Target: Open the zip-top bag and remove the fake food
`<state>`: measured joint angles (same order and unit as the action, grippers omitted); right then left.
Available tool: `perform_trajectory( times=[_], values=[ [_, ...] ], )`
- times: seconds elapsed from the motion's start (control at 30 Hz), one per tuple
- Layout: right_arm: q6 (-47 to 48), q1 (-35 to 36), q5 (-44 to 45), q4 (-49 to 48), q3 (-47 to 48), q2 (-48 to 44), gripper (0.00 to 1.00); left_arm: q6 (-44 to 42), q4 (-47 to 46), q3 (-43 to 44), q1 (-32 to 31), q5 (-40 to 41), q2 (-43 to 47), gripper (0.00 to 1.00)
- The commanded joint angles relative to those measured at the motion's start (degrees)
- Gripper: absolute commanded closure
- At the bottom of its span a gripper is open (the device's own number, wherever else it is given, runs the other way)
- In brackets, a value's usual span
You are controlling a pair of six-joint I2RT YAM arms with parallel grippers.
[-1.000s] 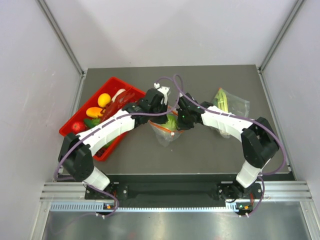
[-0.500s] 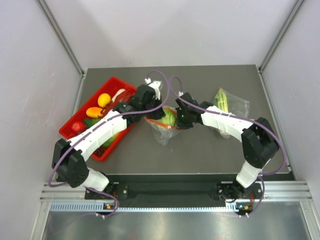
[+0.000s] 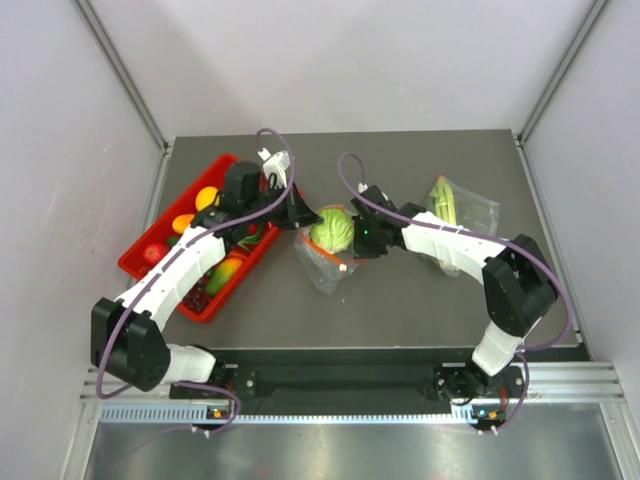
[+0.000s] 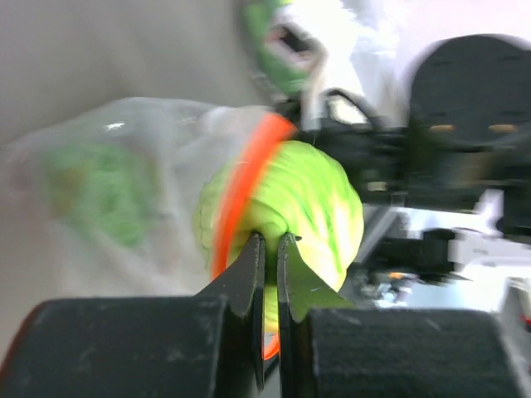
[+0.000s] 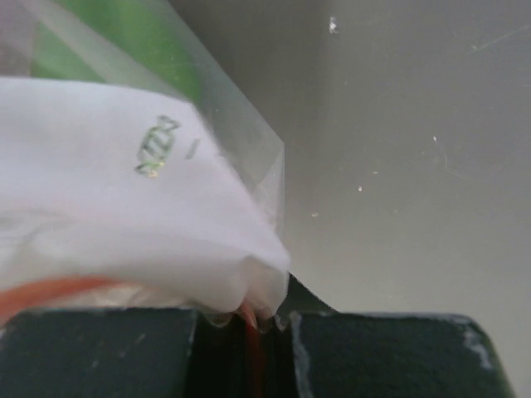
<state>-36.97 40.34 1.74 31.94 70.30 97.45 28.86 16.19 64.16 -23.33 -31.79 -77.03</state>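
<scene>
Next, my left gripper releases the cabbage in the far corner of the red tray (image 3: 230, 178), just past the yellow fruit.
The zip-top bag (image 3: 325, 268) lies crinkled at the table's middle, its red-orange zip strip (image 4: 245, 178) curving round the left side of the pale green cabbage (image 3: 333, 230) at its mouth. My left gripper (image 3: 306, 216) is shut on the edge of the cabbage (image 4: 319, 207), at its left side. My right gripper (image 3: 357, 240) is shut on the bag's rim (image 5: 124, 207), with the red strip (image 5: 50, 292) running between its jaws. A darker green piece (image 4: 99, 186) shows blurred inside the bag. No chili pieces can be made out.
A red tray (image 3: 150, 243) at the left holds yellow and orange toy fruits, a red piece and others. A second clear bag with a white-and-green leek (image 3: 455, 205) lies at the right, behind the right arm. Grey walls stand close on both sides.
My left arm has swung left toward the tray with its jaws gripping the cabbage, which now shows more fully at the bag's mouth. The right gripper has stayed in place on the bag.
</scene>
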Motion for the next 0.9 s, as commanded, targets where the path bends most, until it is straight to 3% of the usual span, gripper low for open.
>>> perform_trajectory(
  times=[0.0, 0.2, 0.47, 0.7, 0.87],
  values=[
    [1.20, -0.26, 1.51, 1.54, 2.99, 0.02, 1.00, 8.12, -17.39, -1.40, 0.04, -10.21, 0.23, 1.00],
    [1.20, -0.35, 1.43, 1.72, 2.47, -0.07, 1.00, 14.38, -24.80, 0.78, 0.22, -13.91, -1.36, 1.00],
    [1.20, -0.43, 2.13, 2.16, 3.26, -0.24, 1.00, 8.85, -12.77, 6.06, 3.46, -14.97, 0.30, 1.00],
    [1.11, -0.43, 2.22, 2.25, 3.26, -0.77, 1.00, 1.82, 0.23, 9.57, 14.96, -13.74, 3.12, 1.00],
    [1.11, -0.35, 2.39, 2.25, 3.35, -0.95, 1.00, -0.65, 2.62, 9.67, 21.21, -10.68, 4.09, 1.00]
  ],
)
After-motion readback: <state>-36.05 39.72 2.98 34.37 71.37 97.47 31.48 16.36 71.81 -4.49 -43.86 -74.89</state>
